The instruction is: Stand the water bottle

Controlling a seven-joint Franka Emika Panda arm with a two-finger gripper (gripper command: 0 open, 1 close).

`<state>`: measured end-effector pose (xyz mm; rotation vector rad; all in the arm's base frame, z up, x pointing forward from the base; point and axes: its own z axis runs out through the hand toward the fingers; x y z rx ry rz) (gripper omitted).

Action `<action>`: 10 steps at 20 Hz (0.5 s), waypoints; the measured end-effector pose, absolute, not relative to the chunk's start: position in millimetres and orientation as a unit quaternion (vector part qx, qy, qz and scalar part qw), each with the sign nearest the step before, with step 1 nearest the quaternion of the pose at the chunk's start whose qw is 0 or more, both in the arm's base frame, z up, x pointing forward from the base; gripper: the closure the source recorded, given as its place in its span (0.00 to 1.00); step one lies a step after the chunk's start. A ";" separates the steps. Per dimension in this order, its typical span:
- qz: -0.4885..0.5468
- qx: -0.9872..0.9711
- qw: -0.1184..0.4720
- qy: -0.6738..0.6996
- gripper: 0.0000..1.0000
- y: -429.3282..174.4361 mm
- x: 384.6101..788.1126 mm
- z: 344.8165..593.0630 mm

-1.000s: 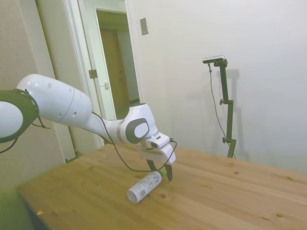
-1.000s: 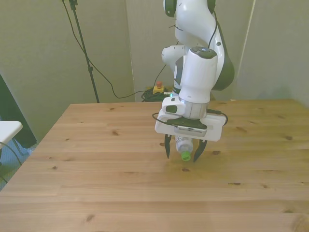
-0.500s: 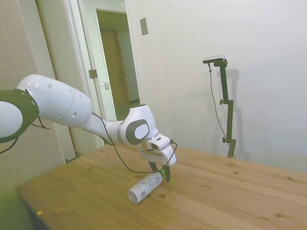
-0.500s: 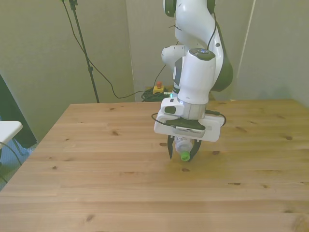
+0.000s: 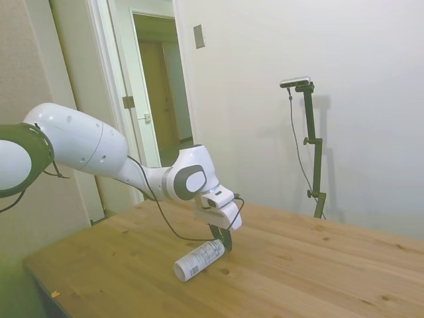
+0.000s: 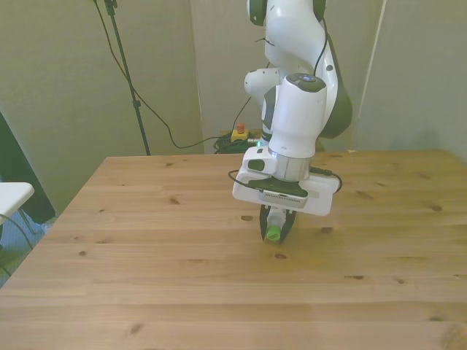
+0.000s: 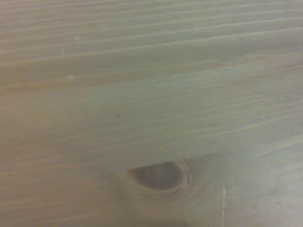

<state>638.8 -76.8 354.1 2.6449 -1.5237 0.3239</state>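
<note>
I will release the water bottle upright near the wooden table's far edge (image 5: 265, 224), just short of the camera stand.
The water bottle (image 5: 197, 260) lies on its side on the wooden table (image 5: 318, 265), its white label and base end toward the near left in the side view. In the front view only its green cap (image 6: 272, 233) and a bit of the clear neck show under the gripper body. My gripper (image 6: 276, 226) points down over the cap end, its dark fingers (image 5: 226, 240) shut on the bottle's neck. The wrist view holds only blurred wood with a dark knot (image 7: 158, 176); the bottle is out of it.
The table's left edge (image 5: 40, 275) lies near the bottle's base end in the side view. A doorway (image 5: 162, 79) opens behind the arm. A red-and-yellow stop button (image 6: 238, 133) and cables lie on the floor behind the table.
The fingers stood apart on either side of the bottle's neck a second ago and have closed onto it. The bottle's cap end has shifted slightly with them.
</note>
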 end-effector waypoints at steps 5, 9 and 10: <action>0.181 0.829 -0.006 -0.530 1.00 -72.9 648.6 390.4; 0.268 0.789 -0.026 -0.552 1.00 -77.2 647.7 451.3; 0.290 0.777 -0.027 -0.558 1.00 -81.7 646.7 464.4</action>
